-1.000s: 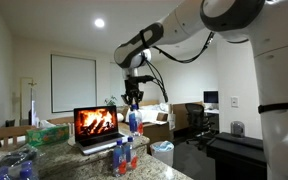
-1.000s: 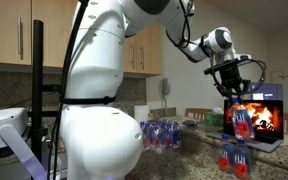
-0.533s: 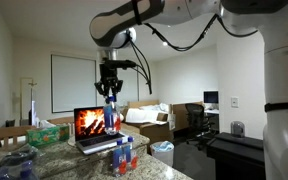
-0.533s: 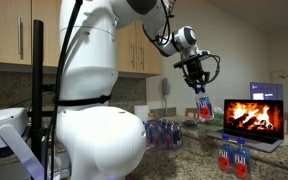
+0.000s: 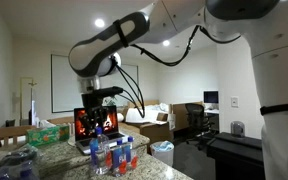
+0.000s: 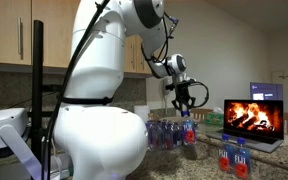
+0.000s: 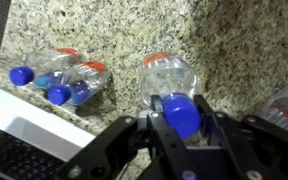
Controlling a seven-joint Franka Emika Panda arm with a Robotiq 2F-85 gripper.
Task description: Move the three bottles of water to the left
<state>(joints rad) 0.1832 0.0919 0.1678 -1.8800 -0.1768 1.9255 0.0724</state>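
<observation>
Next, I need to carry over and lower the water bottle, now hanging upright well clear of the counter, and then release it on the granite counter [image 5: 70, 172] beside the wrapped pack of water bottles.
My gripper [image 7: 184, 113] is shut on the blue cap of one water bottle [image 7: 169, 72], which hangs upright below it, well clear of the granite counter. In both exterior views the gripper [image 5: 97, 138] [image 6: 187, 108] holds this bottle [image 5: 97, 158] [image 6: 190, 136] a short way from the other two bottles. Those two [image 5: 122, 153] [image 6: 234, 160] stand together on the counter in front of the laptop. In the wrist view they [image 7: 62, 80] show at the left, with blue caps and red label bands.
An open laptop [image 5: 106, 122] [image 6: 254, 115] showing a fire picture stands behind the bottles; its edge shows in the wrist view [image 7: 19, 135]. A wrapped pack of water bottles [image 6: 162, 133] [image 5: 14, 165] lies on the counter. A green tissue box [image 5: 46, 132] stands behind.
My gripper has carried the bottle from high in front of the laptop across and down, away from the other two bottles, but still well above the counter. The other two bottles have not moved.
</observation>
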